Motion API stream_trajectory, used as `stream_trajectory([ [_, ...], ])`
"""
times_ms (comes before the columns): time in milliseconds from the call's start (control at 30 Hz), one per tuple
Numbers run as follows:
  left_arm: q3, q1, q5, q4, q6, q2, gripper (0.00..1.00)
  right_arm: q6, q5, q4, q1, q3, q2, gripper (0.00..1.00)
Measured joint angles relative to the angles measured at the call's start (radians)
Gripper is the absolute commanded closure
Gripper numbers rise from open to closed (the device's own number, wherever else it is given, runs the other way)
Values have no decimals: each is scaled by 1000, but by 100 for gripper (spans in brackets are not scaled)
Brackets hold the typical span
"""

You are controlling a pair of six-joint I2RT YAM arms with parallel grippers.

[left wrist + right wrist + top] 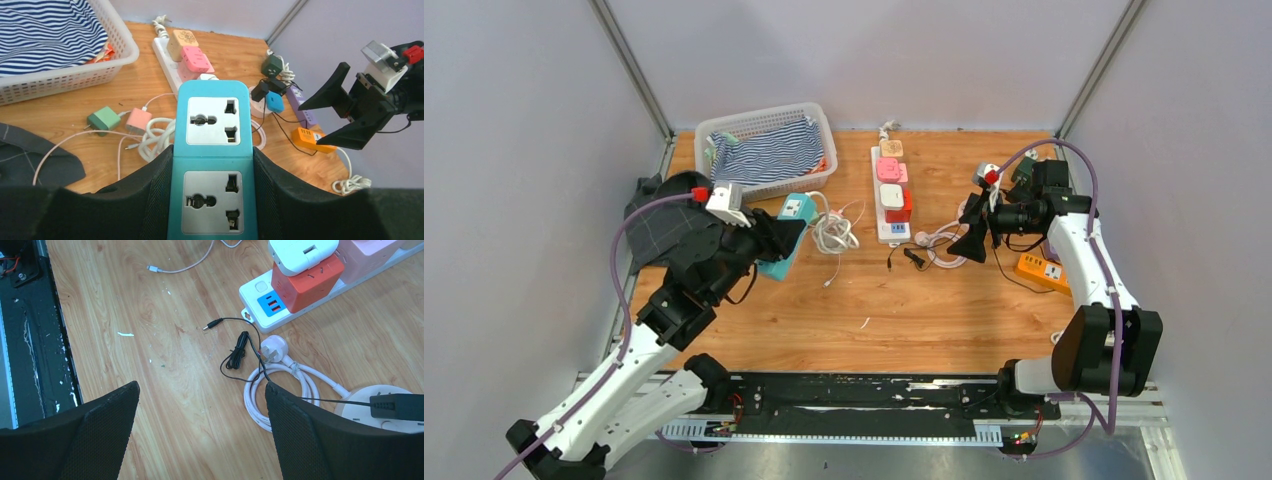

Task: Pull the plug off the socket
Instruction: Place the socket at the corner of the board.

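The robot's left gripper should release the teal socket block on the table's near corner (662,349), along the front edge below the dark cloth.
My left gripper (774,240) is shut on a teal socket block (788,232) and holds it above the table's left side. In the left wrist view the block (212,125) stands between my fingers (150,190), and its two visible outlets are empty. My right gripper (971,232) is open and empty over the table, right of a white power strip (890,228). The strip carries beige (891,148), pink (890,170) and white-on-red (896,203) plugs. In the right wrist view my gripper (201,387) hovers beside a coiled white cable (280,371) and the strip's end (257,302).
A white basket (816,120) with striped cloth stands at the back left, with a dark cloth (664,225) in front of it. A white cable bundle (834,232) lies by the teal block. An orange socket (1039,270) lies at the right. A black adapter (395,407) sits on a round socket (355,412).
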Motion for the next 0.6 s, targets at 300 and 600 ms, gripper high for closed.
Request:
stream_trajectory([
  [300, 26, 95, 22, -78, -99, -73, 100, 0, -7, 0, 0, 0, 0, 5],
  [600, 127, 131, -140, -195, -74, -117, 100, -6, -7, 0, 0, 0, 0, 5],
])
